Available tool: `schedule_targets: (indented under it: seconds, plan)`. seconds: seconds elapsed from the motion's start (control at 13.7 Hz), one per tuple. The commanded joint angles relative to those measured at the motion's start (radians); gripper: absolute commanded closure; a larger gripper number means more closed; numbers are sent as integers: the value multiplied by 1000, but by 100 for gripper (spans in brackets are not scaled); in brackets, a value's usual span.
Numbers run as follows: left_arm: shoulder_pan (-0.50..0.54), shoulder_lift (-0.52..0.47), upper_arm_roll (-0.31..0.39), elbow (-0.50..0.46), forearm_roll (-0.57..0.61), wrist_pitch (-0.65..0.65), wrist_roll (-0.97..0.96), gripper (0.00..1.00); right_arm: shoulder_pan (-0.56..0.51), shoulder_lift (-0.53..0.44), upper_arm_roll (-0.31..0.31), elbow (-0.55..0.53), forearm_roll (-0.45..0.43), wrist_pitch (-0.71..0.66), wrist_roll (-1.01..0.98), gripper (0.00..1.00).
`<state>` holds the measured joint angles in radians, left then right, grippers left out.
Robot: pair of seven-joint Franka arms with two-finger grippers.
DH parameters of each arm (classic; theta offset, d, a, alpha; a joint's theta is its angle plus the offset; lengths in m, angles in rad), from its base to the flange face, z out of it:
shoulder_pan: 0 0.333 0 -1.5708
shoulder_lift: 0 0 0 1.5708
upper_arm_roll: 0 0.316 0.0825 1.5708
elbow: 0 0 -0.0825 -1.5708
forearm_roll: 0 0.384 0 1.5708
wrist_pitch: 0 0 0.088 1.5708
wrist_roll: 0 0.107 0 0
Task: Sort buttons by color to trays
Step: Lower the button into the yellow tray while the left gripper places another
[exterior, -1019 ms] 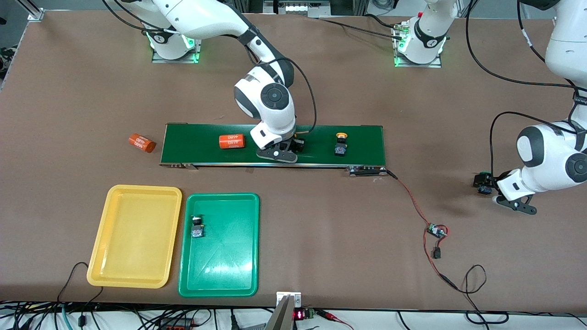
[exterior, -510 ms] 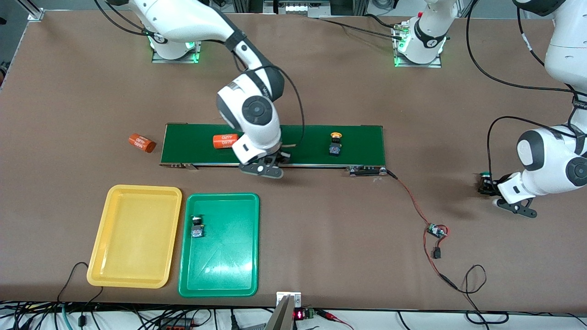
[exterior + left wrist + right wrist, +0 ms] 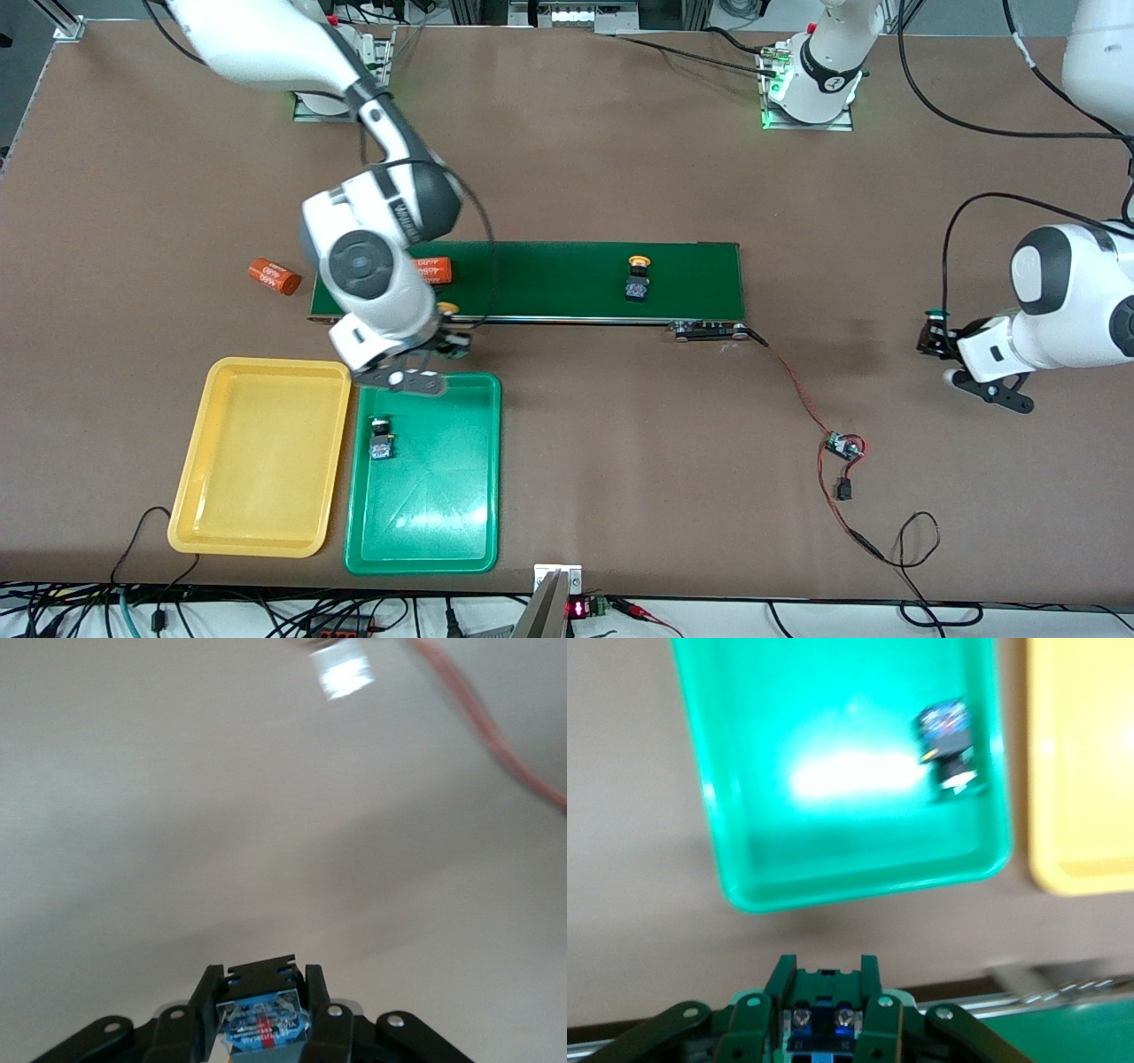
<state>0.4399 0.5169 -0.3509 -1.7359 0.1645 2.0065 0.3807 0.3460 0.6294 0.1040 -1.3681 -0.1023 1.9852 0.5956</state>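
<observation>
The left gripper will set the green-capped button down on the conveyor belt [image 3: 676,276] near the belt's red wire end.
My right gripper [image 3: 450,342] is shut on a yellow-capped button [image 3: 447,309], over the table between the conveyor belt and the green tray's [image 3: 443,505] edge. In the right wrist view the button's body [image 3: 822,1025] sits between the jaws of the right gripper [image 3: 824,979], with the green tray [image 3: 744,815] and yellow tray [image 3: 1081,771] below. A green-capped button [image 3: 382,439] lies in the green tray. Another yellow-capped button [image 3: 636,276] stands on the belt. My left gripper [image 3: 935,342] is shut on a green-capped button [image 3: 930,321] at the left arm's end of the table; that button [image 3: 263,1028] shows in the left gripper [image 3: 262,988].
A dark-green conveyor belt [image 3: 567,279] runs across the middle, with an orange cylinder [image 3: 431,268] on it and another cylinder [image 3: 274,276] on the table beside its end. The yellow tray [image 3: 257,456] holds nothing. A red wire with a small board [image 3: 842,446] lies on the table.
My right gripper has left the belt with the yellow-capped button and moved toward the trays. My left gripper closed on the green-capped button. The belt's button and cylinder drifted toward the right arm's end.
</observation>
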Motion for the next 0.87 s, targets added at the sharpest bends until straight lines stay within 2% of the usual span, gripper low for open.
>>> schedule_targets:
  seconds: [0.0,0.22,0.36,0.66,0.8]
  plan:
    - [-39,-52,-71,-53,-25,-35,-127,100,-91,-7,14,33,1,-49,-120,92]
    - [-179,-103,-71,-103,-129,-32,-332,100,-195,-4,16,53,1,-78,-262,92]
    - [-265,-113,-72,-108,-138,-32,-437,100,-261,-4,17,61,1,-81,-359,91]
    - [-365,-109,-71,-116,-261,-17,-489,100,-355,19,17,60,0,-65,-474,91]
    - [-394,-110,-71,-137,-267,26,-514,100,-363,32,16,60,0,-52,-487,90]
